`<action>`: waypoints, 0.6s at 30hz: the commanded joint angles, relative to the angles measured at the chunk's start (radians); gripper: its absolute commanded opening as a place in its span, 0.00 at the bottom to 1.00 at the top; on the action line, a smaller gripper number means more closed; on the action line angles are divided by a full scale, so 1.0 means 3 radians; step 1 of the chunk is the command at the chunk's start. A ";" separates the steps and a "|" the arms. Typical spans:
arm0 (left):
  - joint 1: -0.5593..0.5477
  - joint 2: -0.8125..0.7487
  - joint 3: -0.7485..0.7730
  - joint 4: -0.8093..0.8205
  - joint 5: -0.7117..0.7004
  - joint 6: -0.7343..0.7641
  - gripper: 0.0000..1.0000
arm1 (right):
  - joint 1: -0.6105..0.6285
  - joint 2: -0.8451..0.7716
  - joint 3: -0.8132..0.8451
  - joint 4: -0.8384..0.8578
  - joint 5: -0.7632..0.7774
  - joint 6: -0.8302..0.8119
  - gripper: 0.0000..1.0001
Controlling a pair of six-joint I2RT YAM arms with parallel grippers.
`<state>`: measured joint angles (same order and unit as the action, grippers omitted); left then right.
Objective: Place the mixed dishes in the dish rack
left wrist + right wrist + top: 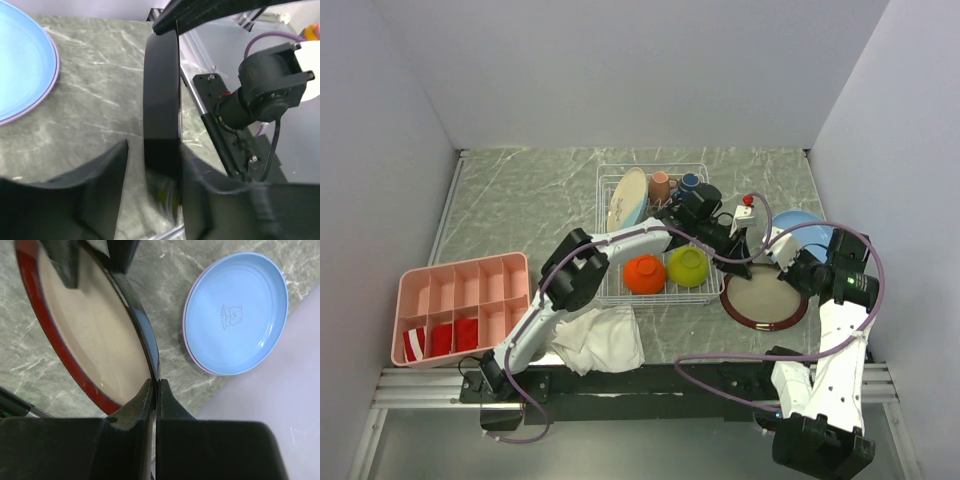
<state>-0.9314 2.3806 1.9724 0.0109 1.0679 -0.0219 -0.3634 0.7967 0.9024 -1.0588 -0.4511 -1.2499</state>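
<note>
The plate's rim slants across my right gripper's fingers, so next I steady the plate with my left gripper while my right gripper takes the plate's rim squarely (149, 346).
A large plate (765, 297) with a dark red rim and cream middle lies tilted just right of the dish rack (612, 180). My right gripper (798, 270) is shut on its rim (156, 385). My left gripper (748, 243) straddles the plate's black far rim (161, 100), jaws open with a gap on one side (152, 155). The rack holds a cream-and-blue plate (628, 198), pink mug (661, 185), dark-blue mug (690, 182), orange bowl (644, 273) and lime-green bowl (688, 266). A light-blue plate (235, 312) rests on a lavender plate (54, 75).
A pink divided tray (460, 305) stands at the near left. A white cloth (600, 338) lies crumpled at the near edge in front of the rack. The right wall is close behind the stacked plates.
</note>
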 commanded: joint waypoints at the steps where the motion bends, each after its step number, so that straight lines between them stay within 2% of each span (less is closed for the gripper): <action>1: -0.0025 0.0051 0.0246 0.0408 -0.0231 -0.0279 0.27 | 0.0117 -0.0068 0.0249 0.0119 -0.0296 0.0137 0.00; 4: -0.0040 0.0062 0.0226 0.0485 -0.0205 -0.0295 0.01 | 0.0137 -0.0028 0.0280 0.0129 -0.0138 0.0319 0.00; 5: -0.0045 0.0047 0.0211 0.0506 -0.0211 -0.0285 0.01 | 0.0137 -0.0002 0.0280 0.0134 -0.0021 0.0397 0.06; 6: -0.0050 0.0036 0.0180 0.0572 -0.0211 -0.0295 0.01 | 0.0137 0.0074 0.0290 0.0099 0.0005 0.0428 0.28; 9: -0.0061 0.0026 0.0144 0.0730 -0.0256 -0.0376 0.01 | 0.0102 0.0258 0.0346 -0.0065 0.0016 0.0530 0.58; 12: -0.0061 0.0016 0.0139 0.0873 -0.0323 -0.0453 0.01 | 0.0010 0.0411 0.0408 -0.0229 -0.0127 0.0531 0.64; 18: -0.0055 -0.0030 0.0129 0.1109 -0.0338 -0.0653 0.01 | -0.0087 0.0688 0.0535 -0.0295 -0.0204 0.0766 0.63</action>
<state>-0.9401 2.4172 1.9865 0.1631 0.9344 -0.1265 -0.3653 0.9688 1.0012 -1.1141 -0.4683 -1.0737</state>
